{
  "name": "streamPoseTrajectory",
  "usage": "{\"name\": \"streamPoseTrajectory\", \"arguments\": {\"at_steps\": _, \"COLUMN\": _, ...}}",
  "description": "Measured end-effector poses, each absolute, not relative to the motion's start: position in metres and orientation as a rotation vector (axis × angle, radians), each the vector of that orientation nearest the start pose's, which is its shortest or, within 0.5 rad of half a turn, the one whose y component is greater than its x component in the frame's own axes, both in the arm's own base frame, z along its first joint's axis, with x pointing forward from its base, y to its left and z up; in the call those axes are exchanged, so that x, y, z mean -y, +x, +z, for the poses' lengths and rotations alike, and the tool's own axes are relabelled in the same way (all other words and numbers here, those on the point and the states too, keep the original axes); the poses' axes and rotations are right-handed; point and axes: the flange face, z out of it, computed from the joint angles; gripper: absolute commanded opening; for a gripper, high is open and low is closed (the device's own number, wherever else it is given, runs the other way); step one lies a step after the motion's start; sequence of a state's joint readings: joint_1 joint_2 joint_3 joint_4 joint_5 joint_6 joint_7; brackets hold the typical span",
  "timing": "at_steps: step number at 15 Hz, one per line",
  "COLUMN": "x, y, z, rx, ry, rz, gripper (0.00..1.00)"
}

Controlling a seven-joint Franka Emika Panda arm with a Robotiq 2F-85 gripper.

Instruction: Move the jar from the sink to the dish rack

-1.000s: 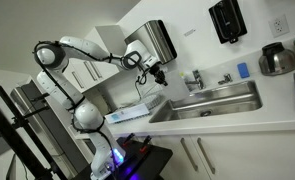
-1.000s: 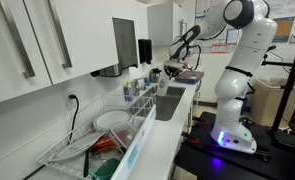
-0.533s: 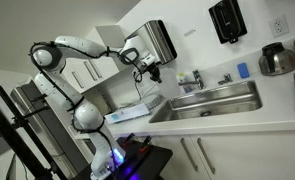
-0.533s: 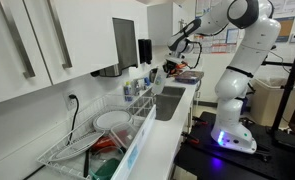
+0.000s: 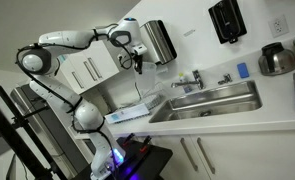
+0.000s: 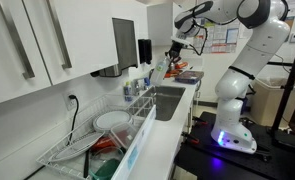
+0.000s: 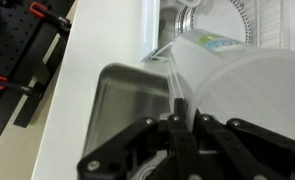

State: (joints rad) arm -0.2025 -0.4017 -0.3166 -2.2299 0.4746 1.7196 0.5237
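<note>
My gripper is going to let go of the jar next to the clear containers, on the side of the dish rack (image 5: 140, 91) away from the wall.
My gripper (image 7: 177, 118) is shut on the thin rim of a translucent plastic jar (image 7: 237, 90), which fills the right of the wrist view. In both exterior views the gripper (image 5: 137, 60) (image 6: 174, 52) holds the jar high in the air, above the counter. The steel sink (image 5: 209, 100) (image 6: 167, 102) (image 7: 127, 100) lies below, and the jar is clear of it. The whitish dish rack (image 5: 127, 113) sits on the counter at the end of the sink nearest the arm's base. It shows clearly in an exterior view (image 6: 188, 77).
A chrome tap (image 5: 196, 78) stands at the sink's back rim. A steel dispenser (image 5: 159, 42) hangs on the wall close to the gripper. The wire dish rack with plates (image 6: 92, 135), bowls and a plastic container stands at the sink's end nearest the arm's base. A steel pot (image 5: 277, 60) sits on the counter.
The gripper has risen from just above the sink and moved away from the tap toward the dish rack's side, carrying the jar.
</note>
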Motion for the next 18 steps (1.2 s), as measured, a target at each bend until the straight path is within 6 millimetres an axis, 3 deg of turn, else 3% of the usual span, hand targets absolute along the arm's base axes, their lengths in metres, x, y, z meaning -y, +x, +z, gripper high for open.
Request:
{"name": "streamPoseTrajectory", "arguments": {"at_steps": 4, "x": 0.159, "y": 0.394, "z": 0.547, "rx": -1.163, "ry": -2.015, "rz": 0.239, "gripper": 0.01}}
{"name": "streamPoseTrajectory", "arguments": {"at_steps": 8, "x": 0.115, "y": 0.415, "z": 0.533, "rx": -1.044, "ry": -1.962, "rz": 0.317, "gripper": 0.06}}
{"name": "streamPoseTrajectory", "arguments": {"at_steps": 15, "x": 0.122, "y": 0.416, "z": 0.527, "rx": -1.069, "ry": -1.946, "rz": 0.330, "gripper": 0.01}}
{"name": "streamPoseTrajectory", "arguments": {"at_steps": 18, "x": 0.095, "y": 0.426, "z": 0.505, "rx": -1.039, "ry": -1.909, "rz": 0.438, "gripper": 0.01}}
